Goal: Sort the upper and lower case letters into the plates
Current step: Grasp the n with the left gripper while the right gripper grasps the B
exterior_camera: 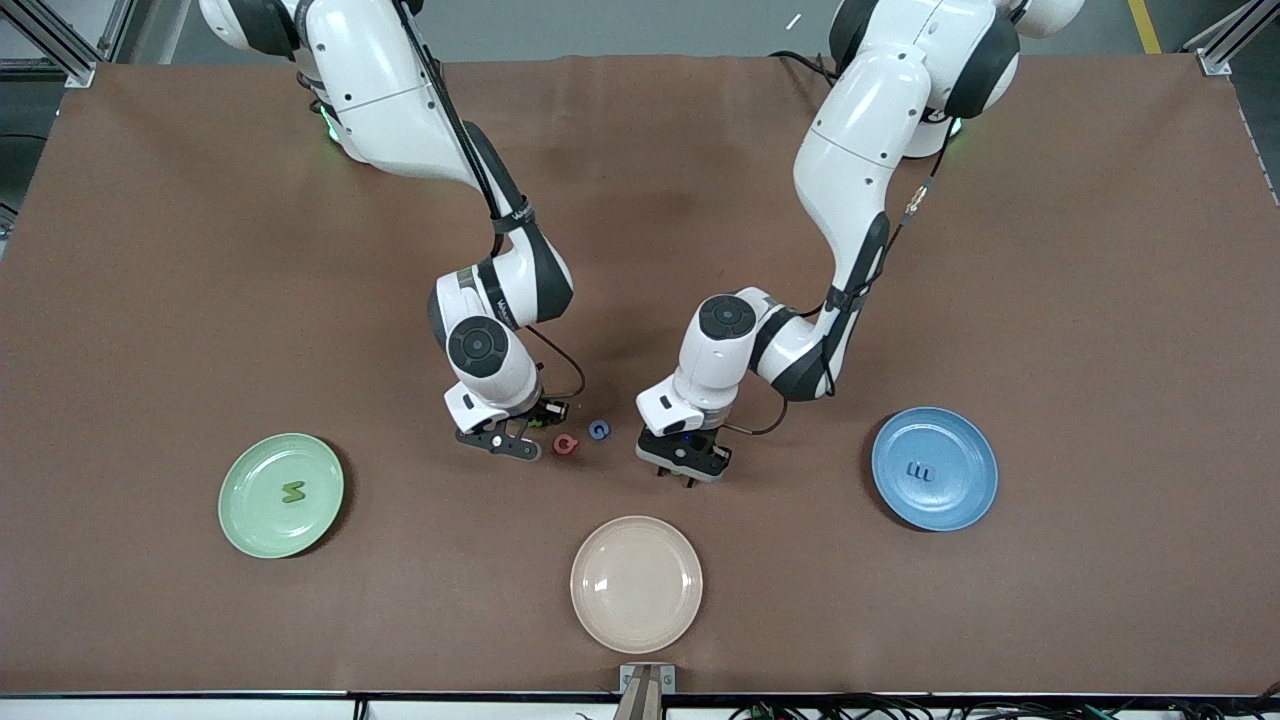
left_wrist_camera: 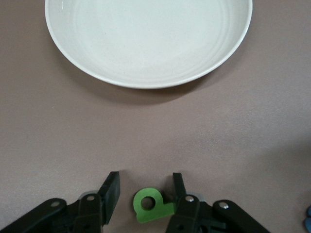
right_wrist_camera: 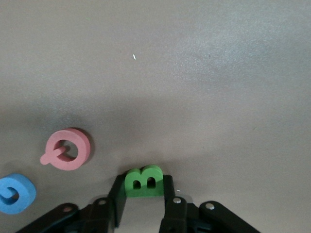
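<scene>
Next, I set green letter B on the pale green plate (exterior_camera: 321, 485) with my right gripper, beside the other green letter, toward red Q.
My right gripper (exterior_camera: 515, 440) (right_wrist_camera: 143, 181) is shut on a green letter B (right_wrist_camera: 143, 183) low at the table, beside a red letter Q (exterior_camera: 566, 446) (right_wrist_camera: 66, 149) and a blue letter (exterior_camera: 598, 430) (right_wrist_camera: 14, 193). My left gripper (exterior_camera: 683, 474) (left_wrist_camera: 145, 182) is open, its fingers on either side of a green letter with one loop (left_wrist_camera: 153, 205) that lies flat and touches one finger. The pale green plate (exterior_camera: 250, 520) holds a green M (exterior_camera: 292, 492). The blue plate (exterior_camera: 960, 500) holds a blue letter (exterior_camera: 920, 470). The green letter at my left gripper is hidden in the front view.
A cream-beige plate (exterior_camera: 636, 620) (left_wrist_camera: 146, 73) with nothing in it lies nearer to the front camera than both grippers. The green plate is toward the right arm's end of the table and the blue plate toward the left arm's end. The brown table (exterior_camera: 900, 250) spreads wide around them.
</scene>
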`<state>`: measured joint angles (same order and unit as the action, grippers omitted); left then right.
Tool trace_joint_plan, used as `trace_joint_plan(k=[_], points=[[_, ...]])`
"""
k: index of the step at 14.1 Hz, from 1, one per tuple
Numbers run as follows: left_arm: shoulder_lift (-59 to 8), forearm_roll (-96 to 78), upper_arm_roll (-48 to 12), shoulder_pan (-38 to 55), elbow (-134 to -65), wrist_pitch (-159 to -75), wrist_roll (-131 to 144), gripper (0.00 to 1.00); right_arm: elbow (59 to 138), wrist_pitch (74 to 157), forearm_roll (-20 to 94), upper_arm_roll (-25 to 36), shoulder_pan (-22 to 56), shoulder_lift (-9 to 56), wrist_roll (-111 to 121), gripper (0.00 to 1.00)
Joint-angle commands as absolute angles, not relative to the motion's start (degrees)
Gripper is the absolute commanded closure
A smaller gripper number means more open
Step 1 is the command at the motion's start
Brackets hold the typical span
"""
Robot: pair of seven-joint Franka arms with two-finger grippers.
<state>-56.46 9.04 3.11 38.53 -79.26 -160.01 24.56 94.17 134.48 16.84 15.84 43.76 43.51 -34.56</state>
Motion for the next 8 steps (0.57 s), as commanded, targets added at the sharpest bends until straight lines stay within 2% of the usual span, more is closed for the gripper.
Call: trace_joint_plan(k=[1, 4, 8], points=[[-55.99, 9.23, 3.34, 38.93, -80.59, -159.35, 24.7, 0.52, 94.83, 134.91, 17.75, 16.35, 44.39, 43.24, -35.07, 0.75], [-55.9, 9.14, 3.16, 39.28, -81.38, -159.26, 28.73, 0.58, 94.22, 134.12, 17.14, 16.87, 43.42, 42.45, -33.93, 0.87], [-55.46, 9.05, 3.16, 39.9, -83.06, -159.17, 33.03, 0.57, 92.2, 127.99, 15.38, 22.3, 42.54, 41.49, -27.02, 0.89]])
